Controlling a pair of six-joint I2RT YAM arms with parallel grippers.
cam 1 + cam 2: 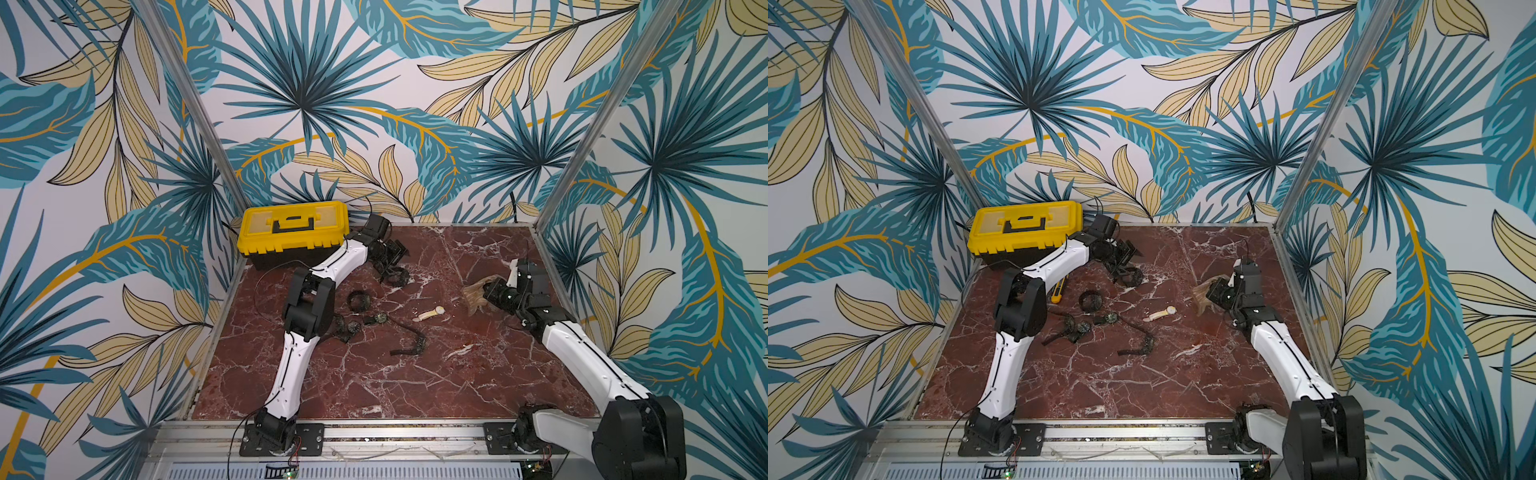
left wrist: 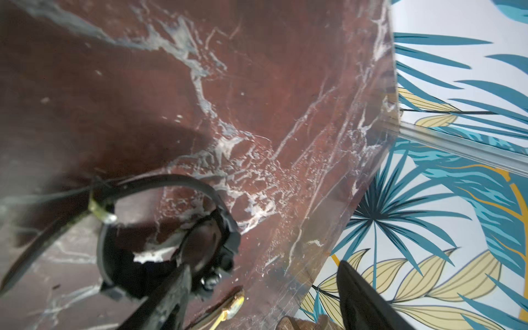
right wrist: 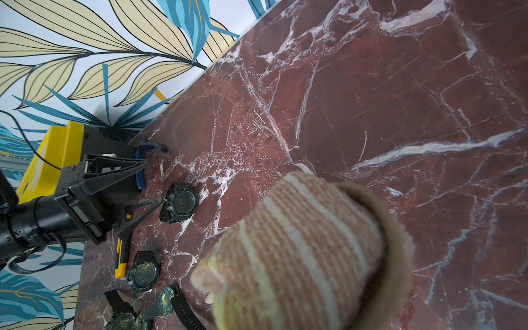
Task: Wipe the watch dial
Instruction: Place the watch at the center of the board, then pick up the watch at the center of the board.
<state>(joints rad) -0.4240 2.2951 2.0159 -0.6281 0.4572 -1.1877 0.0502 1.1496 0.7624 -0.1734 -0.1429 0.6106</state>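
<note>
I will close my left gripper on the long strap (image 1: 417, 332) of the dark strap watch, next to its case, near the cream watch.
A black watch (image 1: 397, 276) with a dark dial (image 2: 204, 247) lies on the marble table at the far back. My left gripper (image 1: 395, 264) hangs over it, open. One finger (image 2: 171, 294) hovers above the watch case and the other finger (image 2: 365, 300) stands farther away from it. The right wrist view shows the same watch (image 3: 181, 201) at the tip of the left gripper (image 3: 154, 183). At mid right, my right gripper (image 1: 490, 293) is shut on a striped tan cloth (image 1: 476, 293). The cloth (image 3: 300, 257) hides its fingers and is held clear of the watch.
A yellow toolbox (image 1: 293, 232) stands at the back left, beside the left arm. Several other watches lie mid-table: a black ring-shaped one (image 1: 359, 301), grimy-dialled ones (image 1: 380, 318), a dark strap watch (image 1: 417, 345) and a cream one (image 1: 432, 312). A yellow utility knife (image 1: 1059, 291) lies by the left arm.
</note>
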